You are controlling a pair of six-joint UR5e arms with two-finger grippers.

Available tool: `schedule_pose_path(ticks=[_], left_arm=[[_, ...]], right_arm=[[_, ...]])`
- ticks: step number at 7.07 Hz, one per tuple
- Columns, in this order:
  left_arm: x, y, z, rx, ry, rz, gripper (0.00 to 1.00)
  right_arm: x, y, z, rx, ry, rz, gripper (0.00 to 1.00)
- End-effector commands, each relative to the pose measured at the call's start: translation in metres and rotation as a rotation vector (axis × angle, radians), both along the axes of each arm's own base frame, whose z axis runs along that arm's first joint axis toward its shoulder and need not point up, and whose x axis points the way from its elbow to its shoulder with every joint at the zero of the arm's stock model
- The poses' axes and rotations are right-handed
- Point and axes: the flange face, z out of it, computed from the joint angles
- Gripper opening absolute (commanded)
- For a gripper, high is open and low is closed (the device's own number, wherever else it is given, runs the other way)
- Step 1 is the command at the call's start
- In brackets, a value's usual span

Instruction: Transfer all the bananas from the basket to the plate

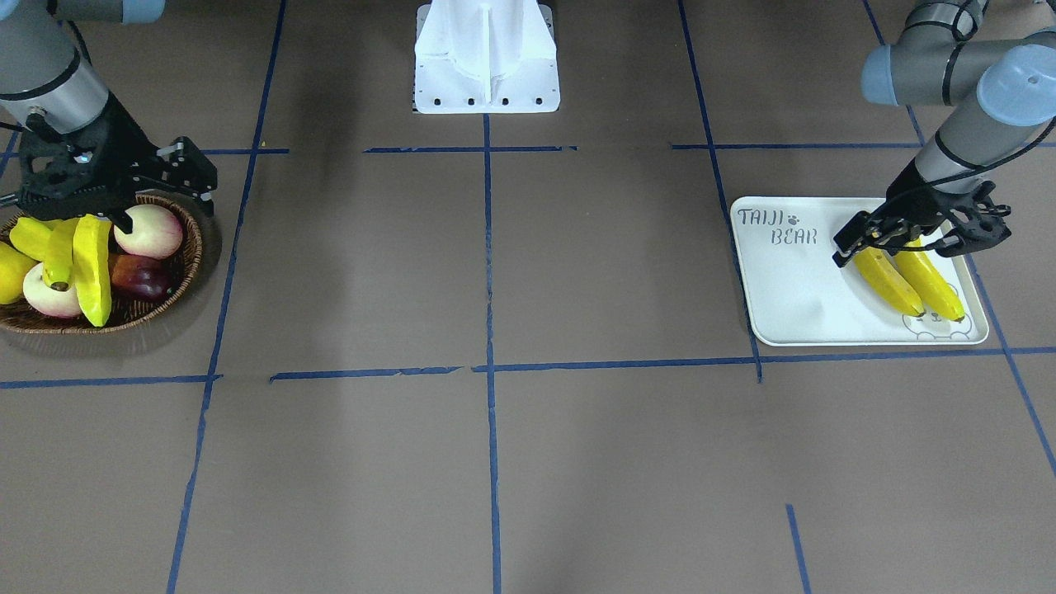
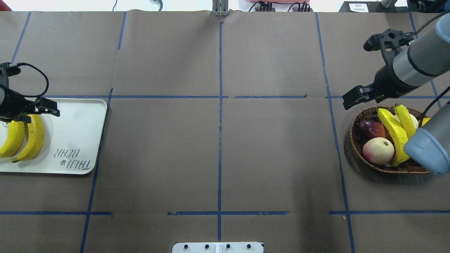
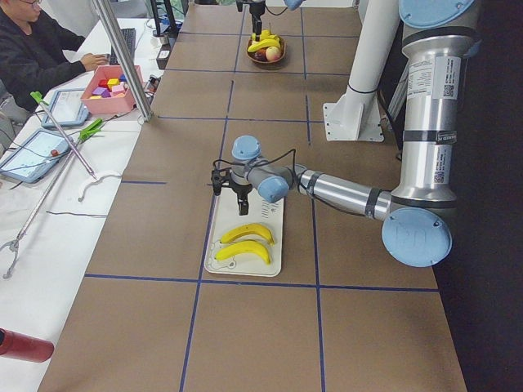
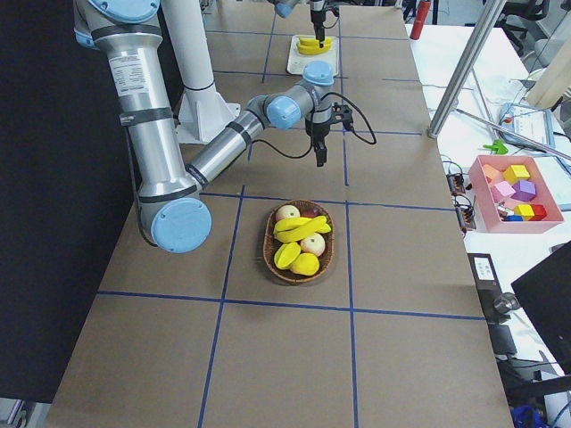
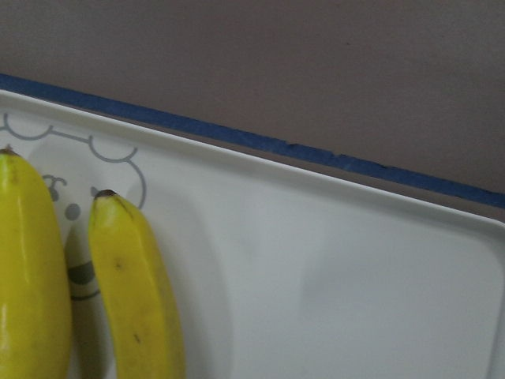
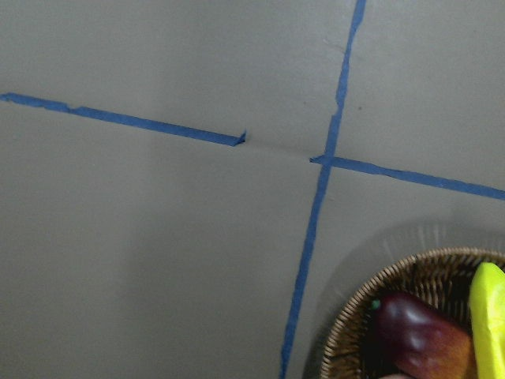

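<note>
The banana is beside the dark red fruit in the basket. My right gripper goes there next and closes on the banana's stem end [image 1: 94, 228].
Two bananas [image 1: 887, 280] [image 1: 932, 285] lie side by side on the white plate [image 1: 792, 297], over its bear drawing. They also show in the left wrist view [image 5: 134, 292]. My left gripper [image 1: 862, 239] hangs just above their upper ends, open and empty. The wicker basket [image 1: 194, 247] holds two more bananas [image 1: 59, 252] [image 1: 29, 235] among other fruit. My right gripper [image 1: 165, 214] is open and empty over the basket's rim nearer the table's middle. In the right wrist view the basket's edge [image 6: 371, 308] shows, with a dark red fruit and a yellow one.
The basket also holds a ridged starfruit [image 1: 92, 268], two peaches [image 1: 148, 231], a dark red fruit [image 1: 140, 276] and a lemon [image 1: 8, 272]. The white robot base [image 1: 487, 58] stands at the table's middle back. Blue tape lines cross the brown table.
</note>
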Motion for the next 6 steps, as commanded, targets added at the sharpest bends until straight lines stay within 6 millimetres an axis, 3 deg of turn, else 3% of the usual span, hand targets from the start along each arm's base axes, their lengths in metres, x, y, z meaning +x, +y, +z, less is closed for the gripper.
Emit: schedule_pose_path(ticks=[1,2,3,4,6], left_arm=[[0.012,-0.015,-0.063,-0.02,0.004,0.003,0.99],[0.017,-0.019,-0.074,-0.026,0.019,-0.014,0.99],[0.032,-0.018,-0.09,-0.045,0.042,-0.025,0.99],[0.048,-0.013,-0.093,-0.061,0.045,-0.018,0.99],[0.063,-0.011,-0.104,-0.059,0.05,-0.023,0.99]], right_arm=[[0.027,0.024,0.038,-0.023,0.041,-0.029,1.0],[0.033,0.033,0.063,-0.057,0.072,-0.039,1.0],[0.039,0.039,0.08,-0.093,0.092,-0.034,1.0],[0.051,0.045,0.096,-0.094,0.11,-0.052,1.0],[0.052,0.048,0.109,-0.113,0.122,-0.064,0.99]])
